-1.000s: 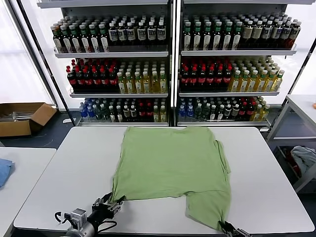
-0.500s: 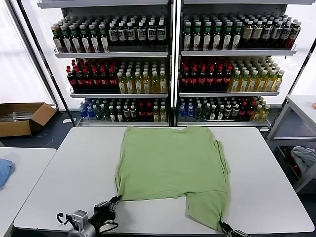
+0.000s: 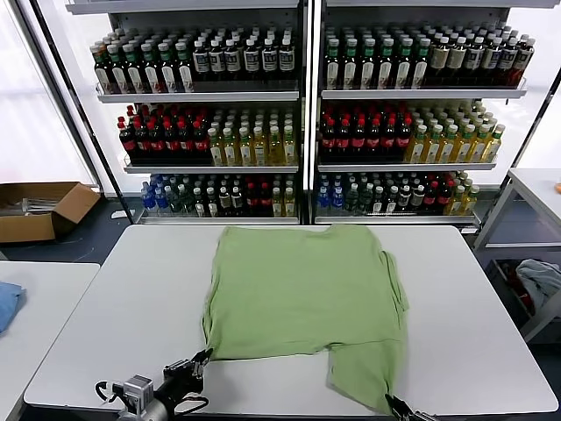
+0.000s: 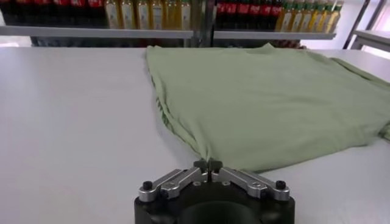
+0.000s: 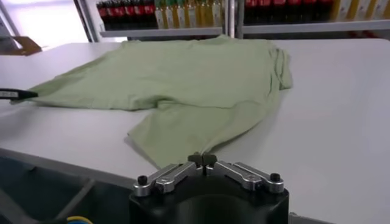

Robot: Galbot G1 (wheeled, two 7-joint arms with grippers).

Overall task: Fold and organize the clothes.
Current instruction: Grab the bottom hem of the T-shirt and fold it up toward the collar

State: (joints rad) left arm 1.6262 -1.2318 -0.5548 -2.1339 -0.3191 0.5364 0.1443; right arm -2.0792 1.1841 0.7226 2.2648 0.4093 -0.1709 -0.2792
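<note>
I will use my right gripper to let go of the light green shirt's near corner, now hanging towards the table's edge, on the shirt (image 3: 379, 274) (image 5: 268, 64), beside the bunched fold at its side.
The light green shirt (image 3: 307, 294) lies flat on the white table (image 3: 131, 316), plain side up, with its graphic hidden. My left gripper (image 3: 205, 355) is at the near left and is shut on the shirt's near left hem corner; in the left wrist view the gripper (image 4: 208, 164) pinches the shirt (image 4: 268, 91). My right gripper (image 3: 390, 403) is at the table's near edge and is shut on the near right corner, which hangs towards the edge; in the right wrist view the gripper (image 5: 202, 159) pinches the shirt (image 5: 183, 79).
Shelves of bottles (image 3: 302, 114) stand behind the table. A cardboard box (image 3: 39, 209) sits on the floor at the far left. A blue cloth (image 3: 7, 303) lies on a side table to the left. A rack with cloth (image 3: 536, 282) stands to the right.
Both grippers have drawn slightly back towards the table's near edge, the left now shut on its corner of the shirt and the right still holding its own. The near left hem has shifted a little with the left gripper.
</note>
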